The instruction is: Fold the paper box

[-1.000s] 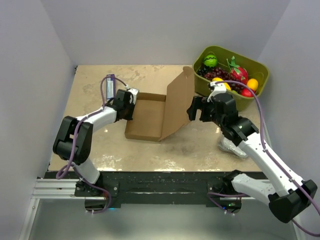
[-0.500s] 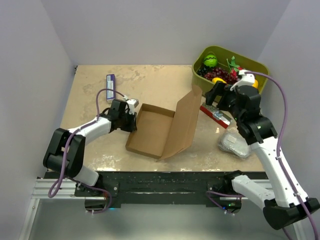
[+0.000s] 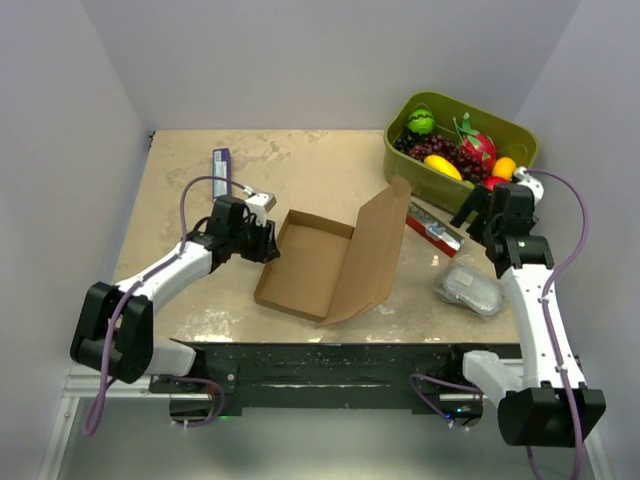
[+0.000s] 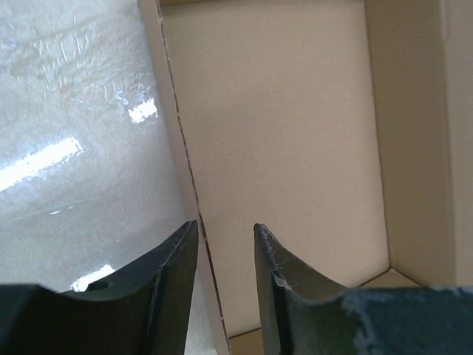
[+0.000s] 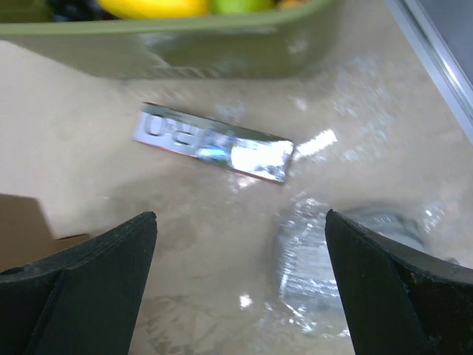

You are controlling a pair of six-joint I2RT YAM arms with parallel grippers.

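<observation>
Next, I move my right gripper to the clear plastic bag's edge (image 3: 458, 270) (image 5: 295, 214) nearest the red and silver packet and close it there.
The brown paper box (image 3: 310, 262) lies open in the middle of the table, its big lid flap (image 3: 375, 250) standing tilted up on the right. My left gripper (image 3: 268, 240) is at the box's left wall. In the left wrist view its jaws (image 4: 225, 225) are closed to a narrow gap astride that wall (image 4: 177, 148), with the box floor (image 4: 281, 148) beyond. My right gripper (image 3: 478, 215) is wide open and empty, off the box, over the table by the bin. In the right wrist view (image 5: 240, 214) only a corner of the box (image 5: 22, 218) shows.
An olive-green bin (image 3: 525, 140) of fruit stands at the back right and also shows in the right wrist view (image 5: 185, 44). A red and silver packet (image 3: 432, 228) (image 5: 214, 144) and a clear plastic bag (image 3: 470, 288) (image 5: 325, 259) lie right of the box. A purple bar (image 3: 220, 163) lies at the back left.
My right gripper drew back right toward the bin. The flap sank outward. The box shifted nearer and turned a little with my left gripper.
</observation>
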